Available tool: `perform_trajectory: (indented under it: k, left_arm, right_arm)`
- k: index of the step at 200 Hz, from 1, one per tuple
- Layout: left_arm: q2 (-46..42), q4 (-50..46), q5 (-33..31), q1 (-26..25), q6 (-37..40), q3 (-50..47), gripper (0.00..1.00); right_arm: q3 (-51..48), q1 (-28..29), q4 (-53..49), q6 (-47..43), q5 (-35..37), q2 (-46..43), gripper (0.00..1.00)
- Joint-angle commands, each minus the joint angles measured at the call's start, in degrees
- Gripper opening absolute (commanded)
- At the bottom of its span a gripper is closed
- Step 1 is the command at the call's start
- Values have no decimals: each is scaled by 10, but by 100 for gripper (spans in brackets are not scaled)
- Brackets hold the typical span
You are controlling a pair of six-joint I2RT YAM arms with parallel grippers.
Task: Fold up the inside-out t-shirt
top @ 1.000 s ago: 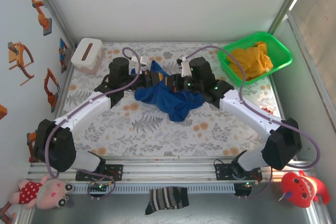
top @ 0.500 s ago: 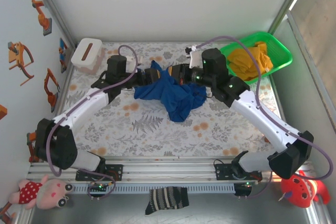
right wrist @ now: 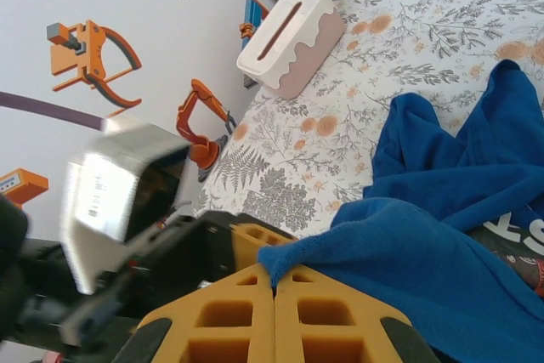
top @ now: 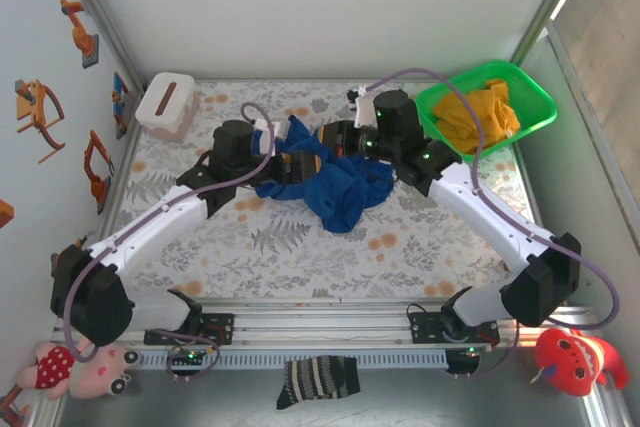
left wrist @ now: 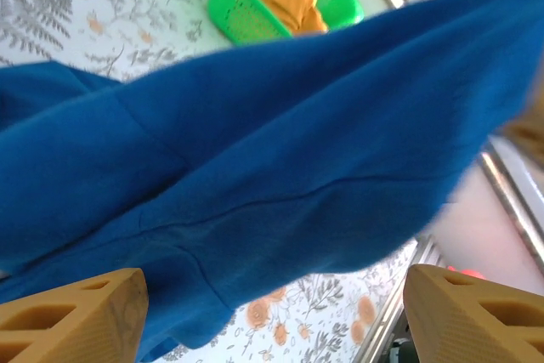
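The t-shirt's lifted cloth is hanging from my right gripper alone, so next my left gripper pinches the cloth's edge [left wrist: 442, 201] close to it before my right gripper opens.
The inside-out t-shirt [top: 335, 187], royal blue, lies bunched at the middle of the floral table, one part lifted between the two grippers. My right gripper [top: 333, 137] is shut on an edge of that cloth; in the right wrist view its orange fingers [right wrist: 274, 282] pinch a blue corner [right wrist: 408, 244]. My left gripper [top: 300, 162] stands open over the left part of the shirt. In the left wrist view the blue cloth [left wrist: 255, 150] hangs across in front of the wide-apart fingers [left wrist: 72, 316], with nothing between them.
A green basket [top: 530, 97] holding a yellow-orange garment [top: 478, 112] stands at the back right, also seen in the left wrist view [left wrist: 242, 14]. A white slotted box [top: 165, 102] sits at the back left. A striped sock [top: 318, 380] and plush toys lie by the front rail.
My left gripper has opened and let go of the shirt, then drawn slightly nearer. My right gripper stayed shut on the cloth and rose a little.
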Motion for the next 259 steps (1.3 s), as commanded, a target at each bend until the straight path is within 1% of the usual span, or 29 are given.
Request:
perform_trajectory:
  k: [1,17,46,74,108,121,131,138,146,151,158,165,168,176,186,191,207,224,242,259]
  left_arm:
    - [23,22,-10,-6,15,22,78]
    - [38,33,-18,-7,8,31,78]
    - [49,60,-13,-11,-5,35,80]
    - [32,68,-9,-16,-9,24,82]
    - [23,81,-35,-17,-25,12,82]
    - [35,80,-40,-17,-25,17,76]
    - [45,83,-39,-18,-26,19,63]
    - [51,86,-38,-17,-24,20,50]
    - [55,90,-42,-17,-22,19,30]
    - [56,93,-43,-16,-21,18,20]
    - [56,98,-42,-14,-20,17,9]
    - [55,102,-38,-12,-20,16,0]
    - [54,103,-35,-10,-20,16,0]
    - [50,108,-25,-4,-23,17,0]
    - [45,112,-10,3,-25,16,0]
    - [41,112,-3,7,-25,15,0]
    - [33,115,22,21,-30,14,0]
    - [25,122,47,34,-37,10,0]
    - [19,126,67,44,-43,6,0]
    - [13,125,78,49,-43,6,0]
  right_arm:
    - [0,-3,34,16,-11,6,0]
    - [-1,-2,41,21,-15,10,0]
    - [-4,-2,52,30,-19,19,0]
    - [-4,-3,53,29,-16,24,0]
    - [-5,-3,64,34,-21,27,0]
    - [-6,-2,66,35,-22,26,0]
    - [-5,-3,66,36,-21,25,0]
    - [-4,-3,66,36,-21,25,0]
    - [-3,-3,68,36,-21,25,0]
    - [-3,-4,67,37,-20,24,0]
    - [-4,-6,66,39,-19,25,0]
    - [-6,-12,65,39,-19,23,0]
    - [-8,-16,63,39,-19,22,1]
    - [-18,-28,61,38,-18,14,15]
    - [-39,-46,60,34,-15,1,28]
    - [-49,-56,60,28,-15,-5,32]
    - [-82,-75,55,-1,-21,-24,42]
    - [-103,-77,35,-52,-21,-38,48]
    - [-118,-77,28,-87,-30,-45,51]
    - [-123,-77,35,-101,-45,-37,53]
